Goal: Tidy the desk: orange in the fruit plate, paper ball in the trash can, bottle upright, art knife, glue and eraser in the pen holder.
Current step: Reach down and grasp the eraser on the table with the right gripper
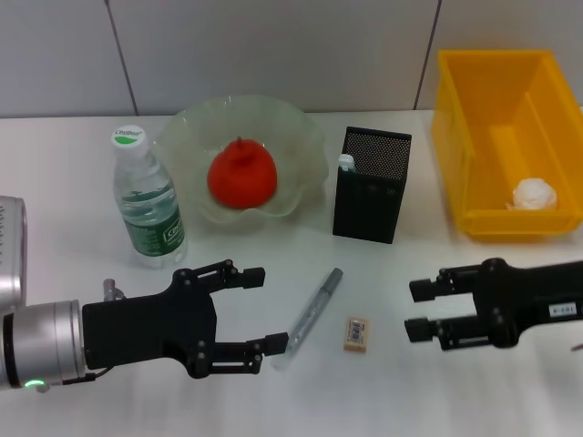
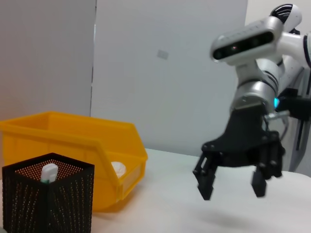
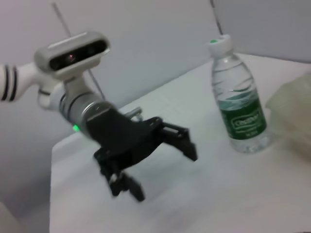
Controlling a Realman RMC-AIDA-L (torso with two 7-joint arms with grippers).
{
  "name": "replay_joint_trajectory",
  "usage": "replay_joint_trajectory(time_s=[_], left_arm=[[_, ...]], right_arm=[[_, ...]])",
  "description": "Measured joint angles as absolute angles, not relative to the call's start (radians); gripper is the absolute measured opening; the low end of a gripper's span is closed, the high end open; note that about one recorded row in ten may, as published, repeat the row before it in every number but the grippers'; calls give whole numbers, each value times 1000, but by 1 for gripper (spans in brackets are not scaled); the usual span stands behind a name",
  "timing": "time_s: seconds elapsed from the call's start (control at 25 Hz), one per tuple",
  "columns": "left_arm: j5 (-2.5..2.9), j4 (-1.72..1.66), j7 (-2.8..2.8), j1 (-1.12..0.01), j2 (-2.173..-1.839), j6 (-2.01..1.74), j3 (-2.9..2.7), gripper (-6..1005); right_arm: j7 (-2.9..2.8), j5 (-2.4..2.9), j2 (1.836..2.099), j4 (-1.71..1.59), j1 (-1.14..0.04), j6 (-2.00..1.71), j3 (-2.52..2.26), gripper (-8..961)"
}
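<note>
Next, I move my right gripper to the eraser (image 1: 356, 334) beside the grey art knife and close it there, leaving the art knife on the table.
The orange (image 1: 241, 175) lies in the fruit plate (image 1: 305, 137). To its left the bottle (image 1: 146, 200) stands upright. The paper ball (image 1: 534, 194) rests inside the trash can (image 1: 474, 127). The pen holder (image 1: 371, 187) holds the white-capped glue (image 1: 346, 162). The grey art knife (image 1: 314, 308) and the eraser (image 1: 356, 333) lie on the table in front of it. My left gripper (image 1: 275, 308) is open just left of the knife, one fingertip by the knife's near end. My right gripper (image 1: 412, 309) is open, right of the eraser.
A grey wall runs behind the white table (image 1: 82, 164). The left wrist view shows the right gripper (image 2: 233, 183) hanging above the table, beside the trash can (image 2: 73, 145) and pen holder (image 2: 48, 204). The right wrist view shows the left gripper (image 3: 165, 174) near the bottle (image 3: 240, 104).
</note>
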State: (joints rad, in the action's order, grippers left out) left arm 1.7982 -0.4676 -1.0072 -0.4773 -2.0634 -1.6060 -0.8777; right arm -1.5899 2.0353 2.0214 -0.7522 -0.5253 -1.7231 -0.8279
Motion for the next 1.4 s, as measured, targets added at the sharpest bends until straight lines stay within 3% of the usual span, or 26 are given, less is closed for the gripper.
replay_joint_trajectory(time_s=[0.32, 0.76, 1.4], left_arm=[[1799, -473, -961, -475, -2065, -1609, -882, 869], [1804, -467, -948, -474, -2066, -1612, -885, 869], [1806, -465, -945, -483, -2069, -1617, -885, 869]], right_arm=[[-2075, 2173, 2016, -908, -648, -1731, -832, 672], [-2515, 2569, 2000, -812, -1011, -1730, -833, 671], [-2572, 2608, 2018, -777, -1077, -1699, -947, 671]])
